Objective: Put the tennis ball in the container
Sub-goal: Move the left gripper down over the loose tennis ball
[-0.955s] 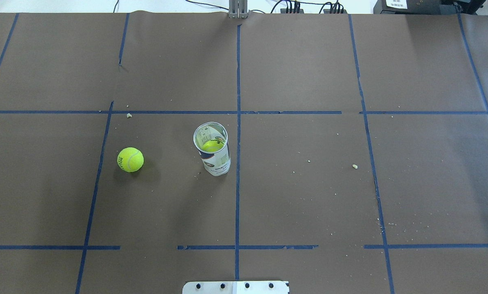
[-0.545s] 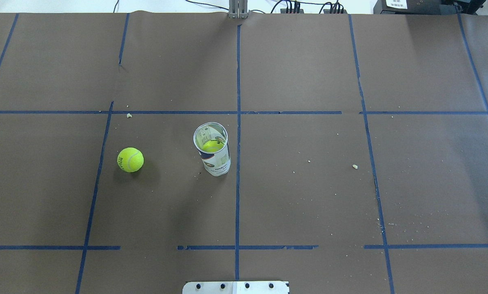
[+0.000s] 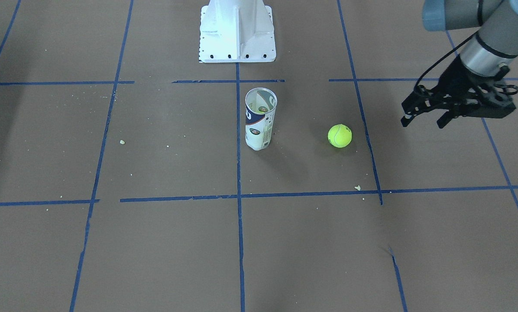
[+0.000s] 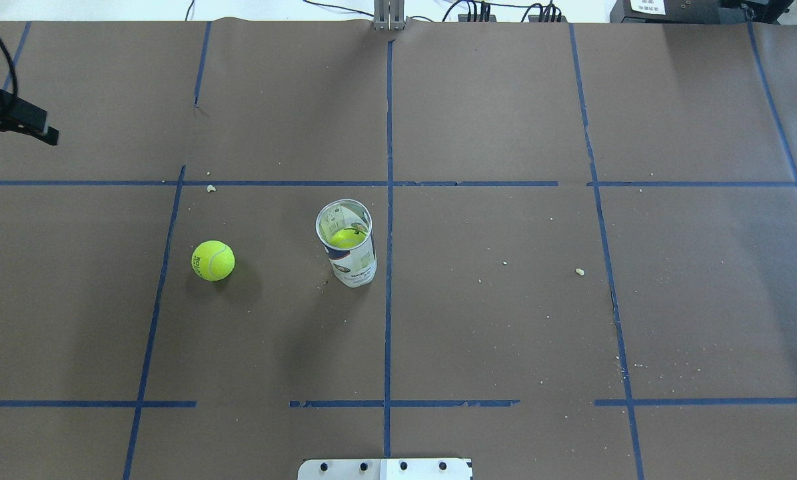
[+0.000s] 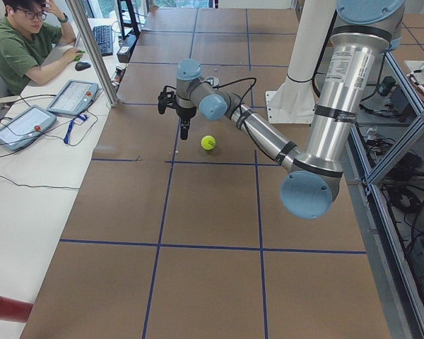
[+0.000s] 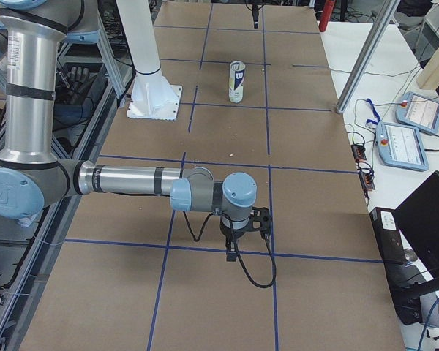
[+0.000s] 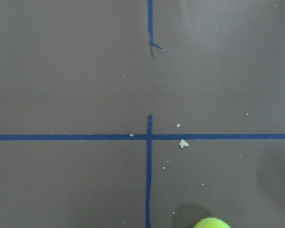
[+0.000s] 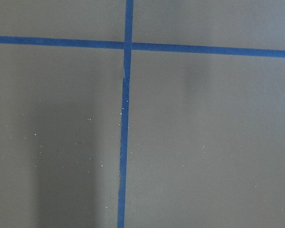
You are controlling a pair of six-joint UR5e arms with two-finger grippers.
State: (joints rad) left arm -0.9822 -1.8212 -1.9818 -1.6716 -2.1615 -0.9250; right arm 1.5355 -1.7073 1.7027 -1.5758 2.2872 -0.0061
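I need to close my left gripper on the opposite sides [image 3: 340, 134] [image 7: 212, 224] of the loose tennis ball that is lying on the table outside the container.
A yellow-green tennis ball [image 4: 213, 261] [image 3: 340, 135] [image 5: 208, 143] lies loose on the brown table; its top edge shows at the bottom of the left wrist view [image 7: 211, 223]. The container [image 4: 348, 253] [image 3: 260, 119] [image 6: 237, 81], a clear can with a white label and navy band, stands upright near the centre line, with another yellow-green ball inside. My left gripper [image 3: 421, 122] [image 4: 18, 137] [image 5: 173, 121] hovers open and empty, well off to the ball's outer side. My right gripper [image 6: 245, 241] shows only in the exterior right view, far from the can; it is open and empty.
The white robot base [image 3: 237, 30] [image 4: 385, 469] stands behind the can. Blue tape lines and small crumbs [image 4: 579, 271] mark the brown paper. An operator [image 5: 25, 42] and tablets [image 5: 74, 95] sit at the far side table.
My left gripper has come into the overhead view at its left edge; before, no arm showed there. Ball and can have not moved.
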